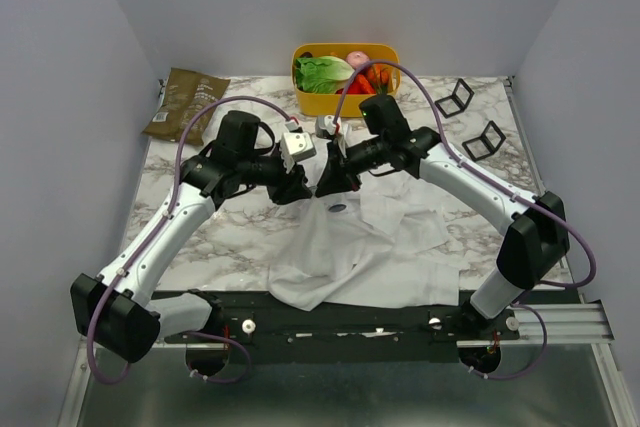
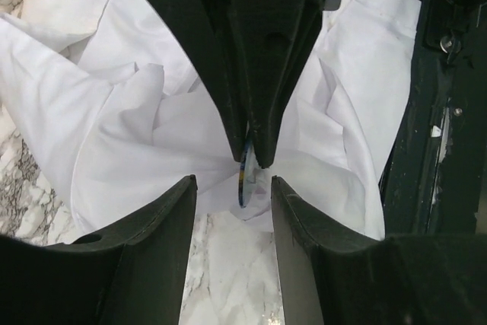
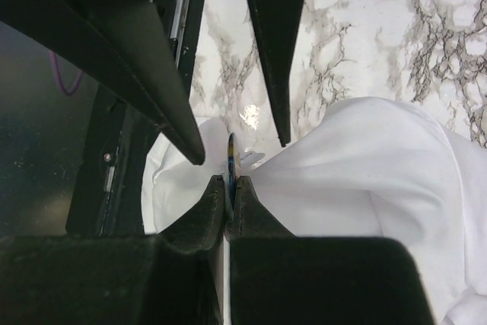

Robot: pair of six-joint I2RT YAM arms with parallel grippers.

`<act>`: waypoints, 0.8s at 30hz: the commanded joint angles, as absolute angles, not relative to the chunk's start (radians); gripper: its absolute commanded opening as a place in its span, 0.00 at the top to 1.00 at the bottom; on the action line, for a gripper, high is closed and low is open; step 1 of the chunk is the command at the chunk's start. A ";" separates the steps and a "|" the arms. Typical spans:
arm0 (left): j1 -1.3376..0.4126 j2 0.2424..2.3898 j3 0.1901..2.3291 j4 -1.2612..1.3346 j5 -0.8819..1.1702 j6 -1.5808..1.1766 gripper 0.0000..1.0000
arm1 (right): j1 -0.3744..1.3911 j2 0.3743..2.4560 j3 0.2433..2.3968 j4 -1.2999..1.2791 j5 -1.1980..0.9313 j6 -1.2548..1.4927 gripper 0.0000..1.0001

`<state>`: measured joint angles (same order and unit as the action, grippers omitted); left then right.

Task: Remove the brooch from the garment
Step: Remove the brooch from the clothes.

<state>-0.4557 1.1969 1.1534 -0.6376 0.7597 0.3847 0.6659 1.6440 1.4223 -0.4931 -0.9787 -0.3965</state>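
Observation:
I am holding the brooch together with cloth in my right gripper, so next I take the brooch's edge with my left gripper before my right gripper pinches the cloth (image 2: 261, 183) beside it.
The white shirt (image 1: 380, 247) lies crumpled on the marble table, near the middle front. It also shows in the left wrist view (image 2: 114, 135) and the right wrist view (image 3: 365, 165). The brooch (image 3: 233, 159) is a thin blue-edged disc seen edge-on, standing up from a raised fold of cloth. My right gripper (image 3: 230, 184) is shut on it together with some cloth. In the left wrist view the brooch (image 2: 245, 173) hangs below the right fingers (image 2: 259, 74). My left gripper (image 2: 233, 182) is open, its tips on either side of the brooch without touching it. Both grippers meet above the shirt (image 1: 315, 187).
A yellow basket (image 1: 340, 104) of vegetables stands at the back. A brown bag (image 1: 185, 104) lies at the back left. Two black stands (image 1: 455, 97) (image 1: 483, 140) sit at the back right. A black rail (image 1: 380, 312) runs along the near edge under the shirt's hem.

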 commanded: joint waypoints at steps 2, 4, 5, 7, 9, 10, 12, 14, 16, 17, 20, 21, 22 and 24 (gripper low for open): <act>-0.456 1.198 1.160 -0.609 0.684 0.374 0.55 | 0.670 1.605 1.421 -0.515 -0.988 -0.425 0.99; -0.456 1.201 1.157 -0.603 0.680 0.371 0.56 | 0.670 1.598 1.416 -0.515 -0.991 -0.428 0.99; -0.456 1.203 1.155 -0.603 0.680 0.371 0.56 | 0.670 1.595 1.414 -0.515 -0.991 -0.429 0.99; -0.456 1.206 1.151 -0.603 0.686 0.370 0.56 | 0.670 1.589 1.413 -0.515 -0.996 -0.431 0.99; -0.456 1.210 1.149 -0.606 0.709 0.370 0.56 | 0.670 1.588 1.414 -0.518 -0.997 -0.431 0.99; -0.456 1.213 1.149 -0.607 0.716 0.371 0.56 | 0.670 1.588 1.416 -0.520 -0.997 -0.431 0.99; -0.456 1.218 1.150 -0.618 0.735 0.379 0.57 | 0.670 1.589 1.420 -0.522 -0.999 -0.431 0.99; -0.456 1.223 1.155 -0.629 0.735 0.385 0.65 | 0.670 1.586 1.424 -0.523 -1.000 -0.433 0.99; -0.456 1.226 1.160 -0.635 0.735 0.390 0.75 | 0.670 1.585 1.424 -0.526 -1.002 -0.433 0.99; -0.456 1.226 1.158 -0.638 0.736 0.391 0.76 | 0.670 1.582 1.424 -0.526 -1.003 -0.433 0.99; -0.456 1.229 1.155 -0.637 0.744 0.393 0.85 | 0.670 1.582 1.424 -0.528 -1.006 -0.433 0.99; -0.456 1.229 1.155 -0.637 0.749 0.393 0.93 | 0.670 1.582 1.424 -0.528 -1.006 -0.433 0.99; -0.456 1.229 1.155 -0.637 0.752 0.393 0.96 | 0.670 1.585 1.424 -0.528 -1.006 -0.433 0.99; -0.456 1.227 1.155 -0.637 0.767 0.391 1.00 | 0.670 1.585 1.425 -0.529 -1.005 -0.433 0.99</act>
<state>-0.4599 1.2160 1.1534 -0.6357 0.7601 0.3759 0.6636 1.6268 1.4197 -0.5095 -0.9630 -0.4213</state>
